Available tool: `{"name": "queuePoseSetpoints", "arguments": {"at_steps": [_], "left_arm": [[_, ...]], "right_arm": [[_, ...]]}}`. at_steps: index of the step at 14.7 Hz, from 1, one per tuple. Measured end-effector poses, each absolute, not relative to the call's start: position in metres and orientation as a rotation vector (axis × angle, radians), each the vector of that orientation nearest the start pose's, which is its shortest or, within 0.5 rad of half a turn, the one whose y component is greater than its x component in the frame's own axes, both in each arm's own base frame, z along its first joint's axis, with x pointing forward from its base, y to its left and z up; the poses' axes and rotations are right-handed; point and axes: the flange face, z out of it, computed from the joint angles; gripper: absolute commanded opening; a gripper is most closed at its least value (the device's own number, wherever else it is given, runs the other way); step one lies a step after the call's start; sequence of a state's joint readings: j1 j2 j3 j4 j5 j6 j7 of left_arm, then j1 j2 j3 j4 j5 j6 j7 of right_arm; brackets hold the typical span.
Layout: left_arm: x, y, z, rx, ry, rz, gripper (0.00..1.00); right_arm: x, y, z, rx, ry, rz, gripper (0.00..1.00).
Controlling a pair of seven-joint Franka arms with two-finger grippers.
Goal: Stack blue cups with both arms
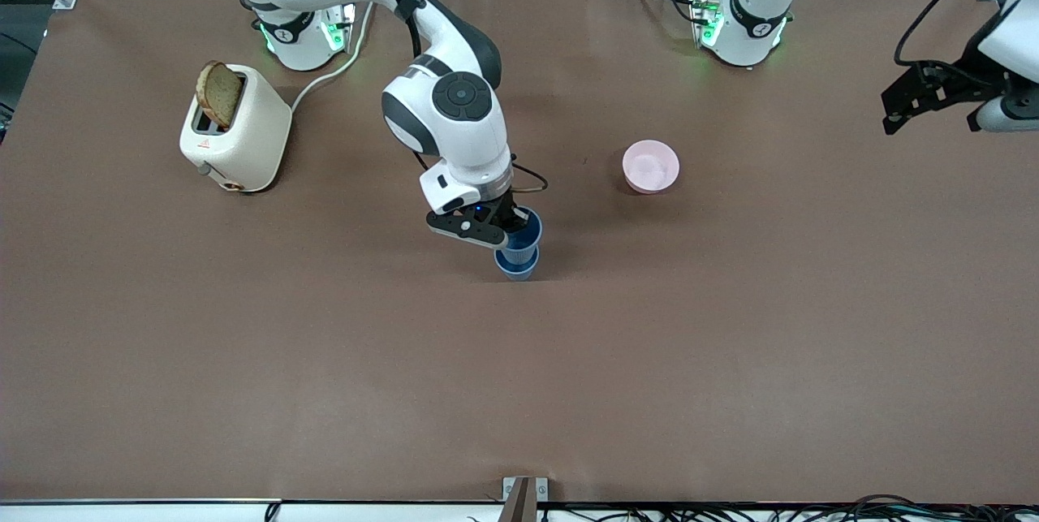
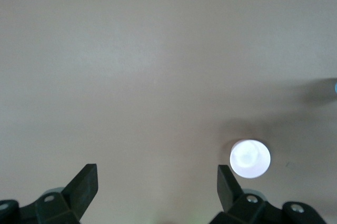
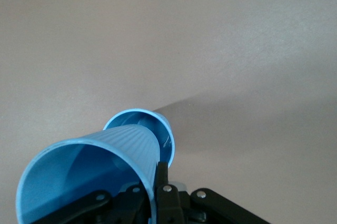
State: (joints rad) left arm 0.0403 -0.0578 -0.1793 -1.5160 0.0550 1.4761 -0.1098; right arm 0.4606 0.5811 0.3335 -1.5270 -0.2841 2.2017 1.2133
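The upper blue cup, now tilted at the lower cup's mouth, will be let go by my right gripper inside the lower blue cup [image 1: 517,252] [image 3: 143,133] that stands on the table.
Two blue cups are near the table's middle. My right gripper [image 1: 508,231] is shut on the rim of the upper blue cup [image 1: 526,231], one finger inside and one outside. It holds the cup tilted, with its base at the mouth of the lower blue cup [image 1: 517,264], which stands on the table. The right wrist view shows the held cup [image 3: 95,166], my right gripper [image 3: 152,175] and the lower cup's rim [image 3: 164,129]. My left gripper [image 1: 932,112] waits open and empty, raised over the left arm's end of the table; the left wrist view [image 2: 158,182] shows its jaws wide apart.
A pink bowl [image 1: 650,166] sits on the brown table between the cups and the left arm's end; it also shows in the left wrist view [image 2: 250,158]. A cream toaster [image 1: 237,132] holding a slice of toast [image 1: 219,93] stands near the right arm's base, its cord running to the base.
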Motion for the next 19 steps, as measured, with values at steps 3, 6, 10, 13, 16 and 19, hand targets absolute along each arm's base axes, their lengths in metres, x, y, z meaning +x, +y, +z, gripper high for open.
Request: {"name": "queuePoseSetpoints", "arguments": {"at_steps": [3,6,10,13,16,19], "left_arm": [[0.505,-0.072,0.668,-3.094,0.034,-0.008,1.00],[0.500,-0.072,0.666,-3.097,0.035,0.013,1.00],[0.500,-0.071,0.664,-3.098,0.034,0.020,1.00],[0.501,-0.069,0.663,-3.099,0.043,0.024,1.00],[0.501,-0.069,0.663,-3.098,0.081,0.025,1.00],[0.501,-0.070,0.662,-3.097,0.114,0.028,1.00]], "right_arm": [[0.536,0.472,0.335,-3.023,0.493,-0.195,0.01],[0.537,0.474,0.324,-3.025,0.481,-0.195,0.01],[0.536,0.475,0.319,-3.031,0.472,-0.194,0.05],[0.535,0.476,0.315,-3.034,0.470,-0.189,0.05],[0.535,0.476,0.312,-3.037,0.469,-0.184,0.07],[0.535,0.476,0.311,-3.037,0.468,-0.184,0.18]]}}
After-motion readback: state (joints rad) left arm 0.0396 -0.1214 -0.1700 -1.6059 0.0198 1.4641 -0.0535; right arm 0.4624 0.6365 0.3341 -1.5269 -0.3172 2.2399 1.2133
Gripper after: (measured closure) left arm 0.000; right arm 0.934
